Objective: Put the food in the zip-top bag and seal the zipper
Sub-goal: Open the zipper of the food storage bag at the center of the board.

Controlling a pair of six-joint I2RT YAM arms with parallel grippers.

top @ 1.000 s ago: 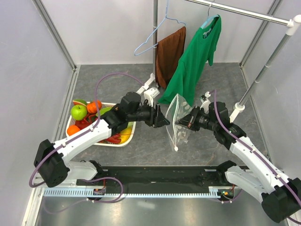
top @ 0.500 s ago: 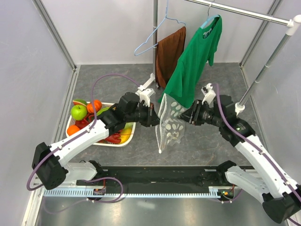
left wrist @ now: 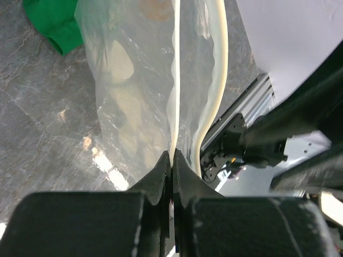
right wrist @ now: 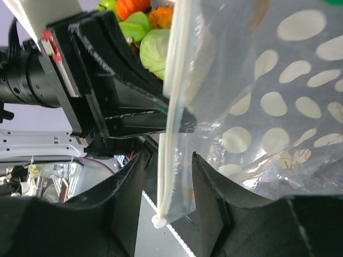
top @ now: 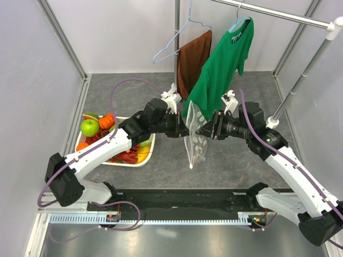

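The bag's opening is narrow with just one zipper strip in my left gripper, so next my right gripper pinches the loose zipper strip (right wrist: 169, 160) and pulls the bag open.
The zip-top bag (top: 194, 136) hangs upright in the air between my two grippers, its slider tab (top: 191, 167) at the lower end. My left gripper (top: 182, 127) is shut on the bag's zipper (left wrist: 174, 80); its jaws (left wrist: 171, 156) pinch the whitish strip. My right gripper (top: 202, 130) is open: its jaws (right wrist: 167, 160) stand either side of the zipper strip (right wrist: 170, 107) and slider tab (right wrist: 159, 220) without pressing them. The food (top: 99, 128) lies in the white basket (top: 140, 160) at the left; a green cabbage (right wrist: 155, 53) shows behind the bag.
A green T-shirt (top: 222, 69) and a brown cloth (top: 193, 61) hang from the rack just behind the bag. A blue wire hanger (top: 171, 48) hangs beside them. A slanted rack pole (top: 300, 80) stands at the right. Grey walls enclose the table.
My right gripper has moved up, while my left gripper has stayed at about the same height. The bag has shifted left from the right gripper's side and turned more edge-on, hanging from the left gripper.
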